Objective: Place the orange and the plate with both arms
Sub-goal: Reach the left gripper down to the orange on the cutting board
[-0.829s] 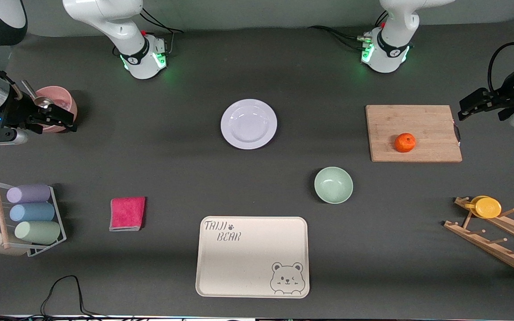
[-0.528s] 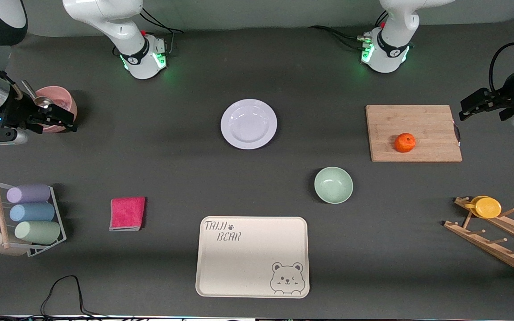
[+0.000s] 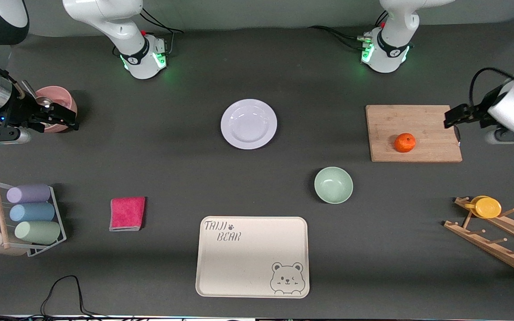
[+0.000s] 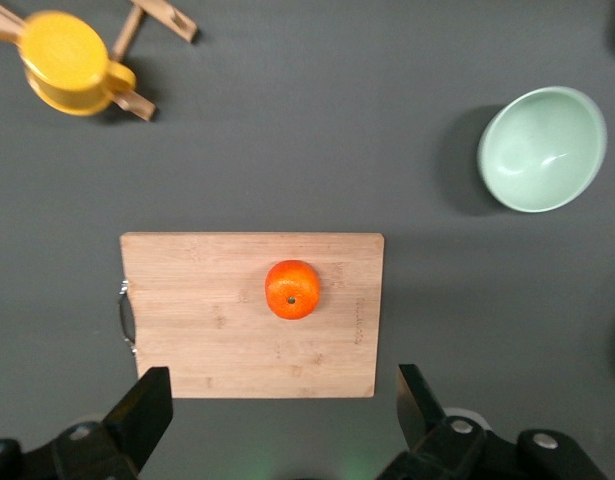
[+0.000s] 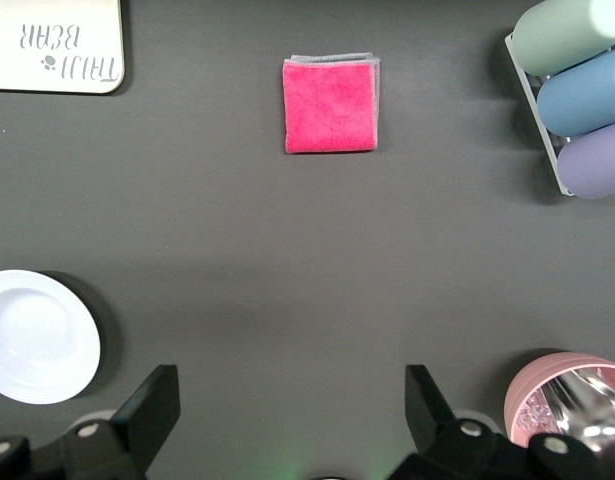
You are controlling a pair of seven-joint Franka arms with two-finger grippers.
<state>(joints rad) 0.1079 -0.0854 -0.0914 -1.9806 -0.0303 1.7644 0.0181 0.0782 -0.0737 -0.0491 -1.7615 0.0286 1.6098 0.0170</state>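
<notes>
My left gripper will go to the orange on the wooden cutting board next. Then it should close on the orange's opposite sides (image 3: 404, 142) (image 4: 292, 290).
The orange (image 3: 404, 142) lies on a wooden cutting board (image 3: 413, 118) toward the left arm's end of the table; it also shows in the left wrist view (image 4: 292, 289). The white plate (image 3: 248, 124) sits on the dark table between the two arm bases and shows in the right wrist view (image 5: 32, 337). My left gripper (image 3: 452, 117) is open and empty over the board's handle end (image 4: 277, 410). My right gripper (image 3: 63, 119) is open and empty beside a pink cup, over bare table (image 5: 292, 410).
A pale green bowl (image 3: 333, 185) and a beige bear tray (image 3: 252, 256) lie nearer the camera than the plate. A pink cloth (image 3: 127, 213), a rack of cups (image 3: 27, 218), a pink cup with a spoon (image 3: 56, 107) and a wooden rack with a yellow mug (image 3: 487, 207) stand at the ends.
My left gripper has come down a little, with barely any sideways shift. My right gripper has barely shifted.
</notes>
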